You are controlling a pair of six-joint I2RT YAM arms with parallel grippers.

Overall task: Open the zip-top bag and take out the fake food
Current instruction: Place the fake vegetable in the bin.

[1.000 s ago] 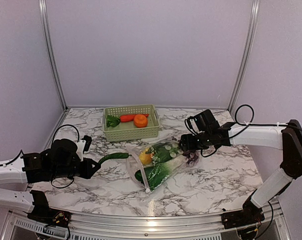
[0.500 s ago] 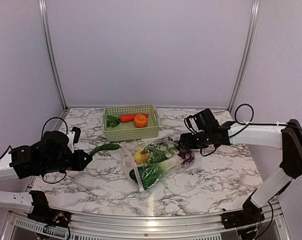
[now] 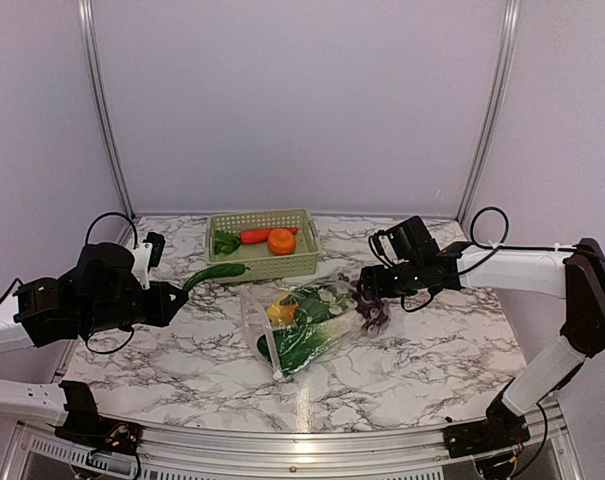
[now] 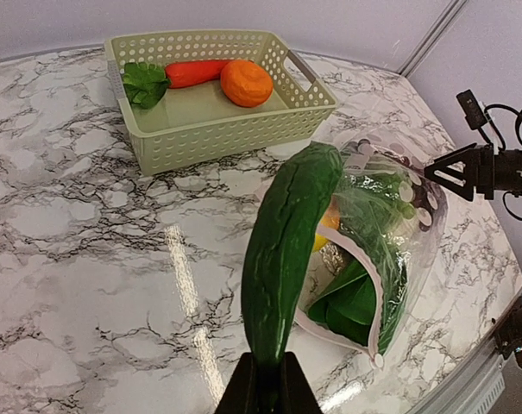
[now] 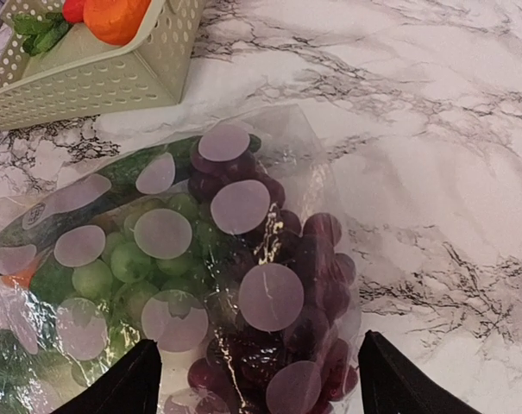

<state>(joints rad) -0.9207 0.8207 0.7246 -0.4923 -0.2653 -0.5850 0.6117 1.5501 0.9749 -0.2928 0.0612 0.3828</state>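
Note:
Next, my left gripper releases the green cucumber in the basket (image 3: pixel 269 244) (image 4: pixel 219 88), between the carrot and the orange piece.
The clear zip-top bag (image 3: pixel 307 328) lies in the middle of the table, its open mouth facing left. It holds green leafy pieces, a yellow and an orange piece, green grapes and a purple grape bunch (image 3: pixel 375 314). My left gripper (image 3: pixel 177 294) is shut on the stem end of a green cucumber (image 3: pixel 214 272) and holds it in the air, left of the bag and in front of the basket. The left wrist view shows the cucumber (image 4: pixel 286 250) in the closed gripper (image 4: pixel 265 392), above the bag's mouth (image 4: pixel 377 285). My right gripper (image 5: pixel 259 388) is open, straddling the bag's grape end (image 5: pixel 304 259).
A pale green lattice basket (image 3: pixel 264 262) stands at the back, behind the bag. It holds a carrot (image 3: pixel 254 236), an orange piece (image 3: pixel 281 241) and a green leafy piece (image 3: pixel 225 242). White walls and metal posts enclose the marble table.
My left gripper has lifted the cucumber up and back toward the basket's front left corner. The bag has slid a little to the left. The right gripper has barely moved.

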